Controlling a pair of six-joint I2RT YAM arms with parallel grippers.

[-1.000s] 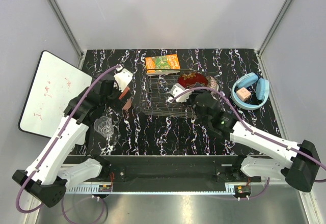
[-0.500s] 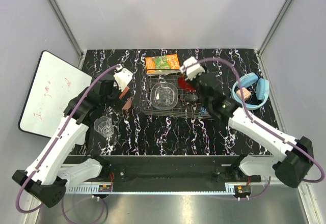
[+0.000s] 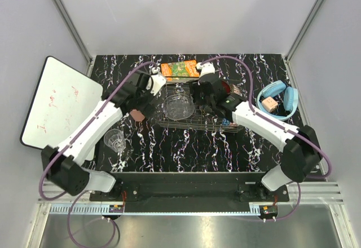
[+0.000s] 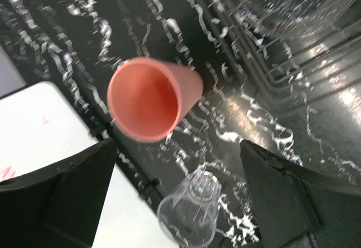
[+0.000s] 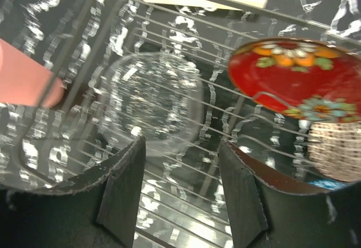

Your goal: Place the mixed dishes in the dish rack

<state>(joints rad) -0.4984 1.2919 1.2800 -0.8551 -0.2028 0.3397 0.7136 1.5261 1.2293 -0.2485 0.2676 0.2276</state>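
Next, my right gripper grabs the clear glass bowl by its rim (image 3: 193, 111) (image 5: 195, 133), on the side closest to the red floral plate.
The silver wire dish rack (image 3: 169, 123) stands mid-table with the clear glass bowl (image 3: 179, 107) in its left half. In the right wrist view the bowl (image 5: 152, 98) sits left of the red floral plate (image 5: 293, 76) and the brownish patterned bowl (image 5: 335, 146). My right gripper (image 3: 198, 94) hovers open over the rack, nothing between its fingers (image 5: 121, 186). The salmon-pink cup (image 4: 152, 98) stands upright left of the rack. The clear drinking glass (image 4: 192, 214) stands nearer the front. My left gripper (image 3: 145, 97) hangs open above the cup and glass, touching neither.
An orange-green carton (image 3: 179, 69) lies just behind the rack. Blue headphones (image 3: 277, 100) rest at the right. A whiteboard (image 3: 56, 101) leans off the table's left edge. A bit of blue dish (image 3: 225, 122) shows at the rack's front right.
My right gripper opened, rose from the plate toward the rack's far side, then came back over the middle. My left arm reached right, closer to the rack's left side.
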